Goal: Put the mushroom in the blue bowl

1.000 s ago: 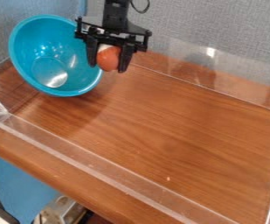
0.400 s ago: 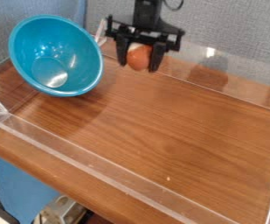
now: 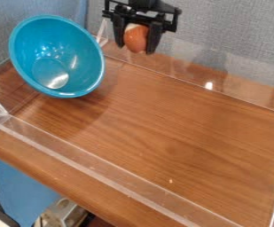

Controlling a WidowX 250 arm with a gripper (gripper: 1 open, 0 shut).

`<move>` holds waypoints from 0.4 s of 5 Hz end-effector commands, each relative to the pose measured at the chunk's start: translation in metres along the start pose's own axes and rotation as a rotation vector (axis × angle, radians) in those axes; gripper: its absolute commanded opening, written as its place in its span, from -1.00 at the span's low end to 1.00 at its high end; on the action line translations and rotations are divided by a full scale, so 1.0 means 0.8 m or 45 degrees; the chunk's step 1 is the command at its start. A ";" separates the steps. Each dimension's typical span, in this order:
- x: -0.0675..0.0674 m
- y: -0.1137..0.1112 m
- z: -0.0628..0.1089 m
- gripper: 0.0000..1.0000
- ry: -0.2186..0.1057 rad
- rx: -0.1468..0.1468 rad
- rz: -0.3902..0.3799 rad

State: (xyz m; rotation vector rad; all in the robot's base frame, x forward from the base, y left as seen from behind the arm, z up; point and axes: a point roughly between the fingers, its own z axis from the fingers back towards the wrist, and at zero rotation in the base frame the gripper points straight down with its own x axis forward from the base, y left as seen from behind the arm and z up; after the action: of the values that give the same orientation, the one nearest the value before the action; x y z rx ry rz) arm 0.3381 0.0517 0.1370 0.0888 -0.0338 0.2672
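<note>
I should release the mushroom from my gripper up at the opening of the blue bowl (image 3: 63, 77), so that it drops inside.
The mushroom (image 3: 136, 36), reddish-brown with a pale patch, hangs between the black fingers of my gripper (image 3: 137, 40), which is shut on it and points down near the top of the view. It is held well above the wooden table, at the far edge. The blue bowl (image 3: 56, 58) sits tilted at the left, its open inside facing the camera, and the gripper is to its right and higher. Nothing lies inside the bowl.
A wooden tabletop (image 3: 163, 133) is ringed by a low clear plastic wall (image 3: 56, 146). The table's front edge runs diagonally across the lower left.
The gripper with the mushroom moved right from beside the bowl's rim, then rose and drifted slightly back left. The bowl stayed where it was.
</note>
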 end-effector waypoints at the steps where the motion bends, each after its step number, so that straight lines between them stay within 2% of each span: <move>1: 0.014 0.010 0.021 -1.00 -0.069 -0.014 0.051; 2: 0.021 0.040 0.016 -1.00 -0.047 0.006 0.119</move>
State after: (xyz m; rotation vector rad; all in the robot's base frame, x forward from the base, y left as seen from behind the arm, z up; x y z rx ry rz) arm 0.3396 0.0847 0.1326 0.0935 -0.0064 0.3566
